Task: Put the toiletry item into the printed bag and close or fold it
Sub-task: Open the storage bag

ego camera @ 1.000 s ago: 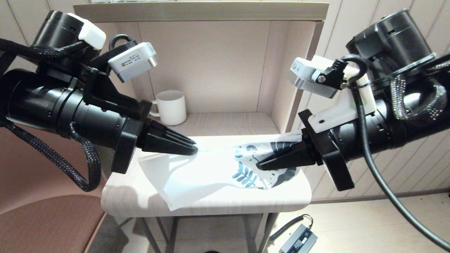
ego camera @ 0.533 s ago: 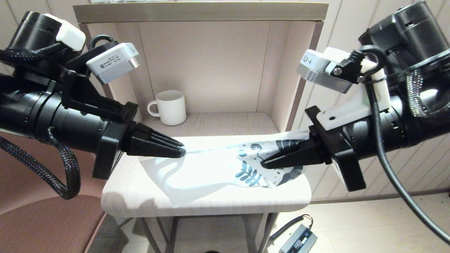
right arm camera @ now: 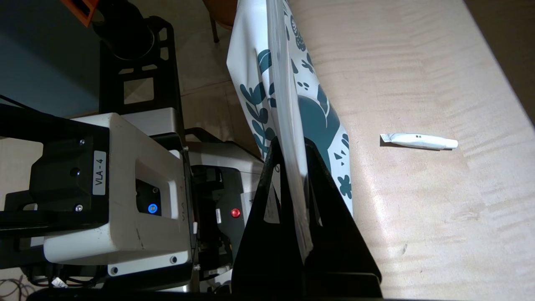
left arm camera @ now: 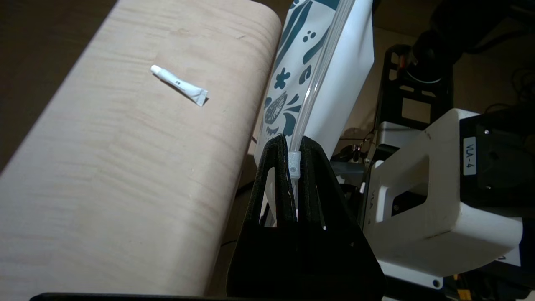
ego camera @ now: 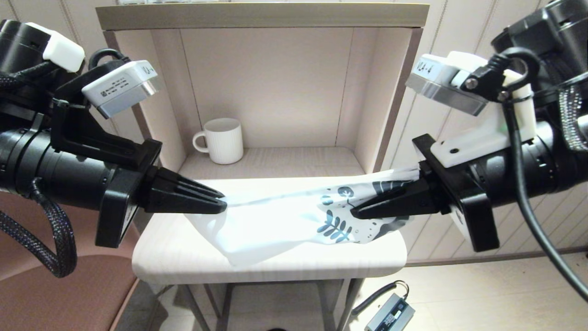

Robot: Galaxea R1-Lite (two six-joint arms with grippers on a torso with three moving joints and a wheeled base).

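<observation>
My left gripper needs to open and take the bag's plain end (left arm camera: 294,186) deeper, below the zip slider, because its fingers have only a shallow pinch on the printed bag at the slider.
The printed bag (ego camera: 285,220), white with dark blue leaves at its right end, hangs stretched between both grippers just above the table (ego camera: 183,257). My left gripper (ego camera: 223,206) is shut on the bag's plain end, right at the zip slider (left arm camera: 294,164). My right gripper (ego camera: 356,212) is shut on the top edge at the printed end (right arm camera: 317,113). The toiletry item, a small white tube (left arm camera: 179,85), lies on the tabletop behind the bag, outside it, also visible in the right wrist view as the tube (right arm camera: 419,141). The bag hides it in the head view.
A white ribbed mug (ego camera: 223,140) stands at the back left of the open shelf niche behind the table. A brown chair seat (ego camera: 59,294) sits at the left. A power brick with cable (ego camera: 390,312) lies on the floor below the table's right side.
Both grippers have drawn apart, left going left and right going right. The bag has been pulled tighter between them and its lower edge has lifted slightly.
</observation>
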